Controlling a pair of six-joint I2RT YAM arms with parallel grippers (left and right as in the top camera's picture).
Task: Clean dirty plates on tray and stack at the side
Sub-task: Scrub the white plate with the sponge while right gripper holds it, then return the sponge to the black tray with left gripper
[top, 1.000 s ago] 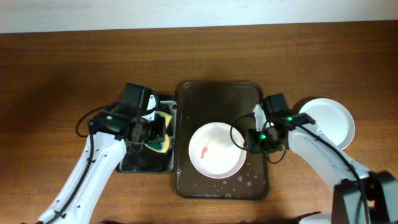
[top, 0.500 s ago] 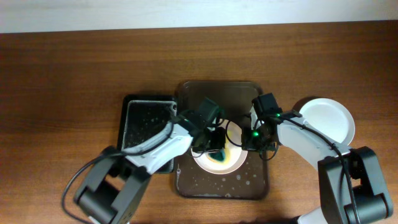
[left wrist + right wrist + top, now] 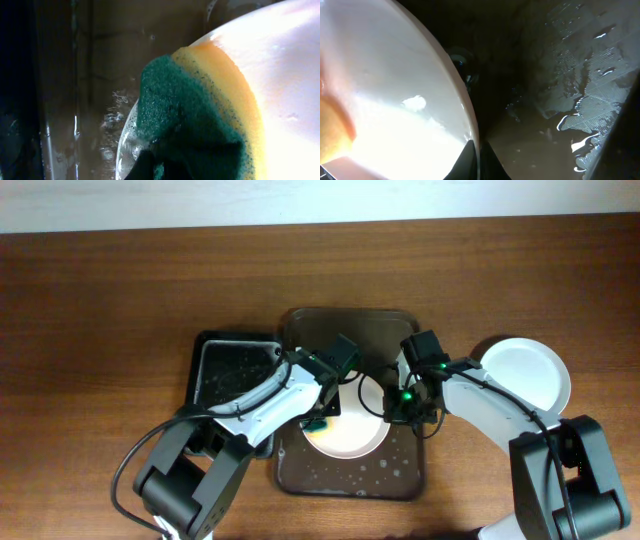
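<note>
Next, my left gripper lets go of the green-yellow sponge inside the black tray (image 3: pixel 258 411), near the black tray's side next to the brown tray.
A white plate (image 3: pixel 352 430) lies on the wet dark brown tray (image 3: pixel 350 475). My left gripper (image 3: pixel 322 418) is shut on a green-yellow sponge (image 3: pixel 200 115) and presses it on the plate's left rim (image 3: pixel 280 65). My right gripper (image 3: pixel 392 408) is shut on the plate's right rim (image 3: pixel 470 135), one finger on each side of the edge. The sponge's yellow side also shows in the right wrist view (image 3: pixel 332 125). A clean white plate (image 3: pixel 525 373) sits on the table at the right.
A smaller black tray (image 3: pixel 225 365), wet inside, stands left of the brown tray. Water and suds lie on the brown tray's floor (image 3: pixel 580 100). Wooden table all around.
The sponge has slid from the plate's middle to its left rim. The plate and tray have shifted slightly. A second earlier the left gripper was at the black tray.
</note>
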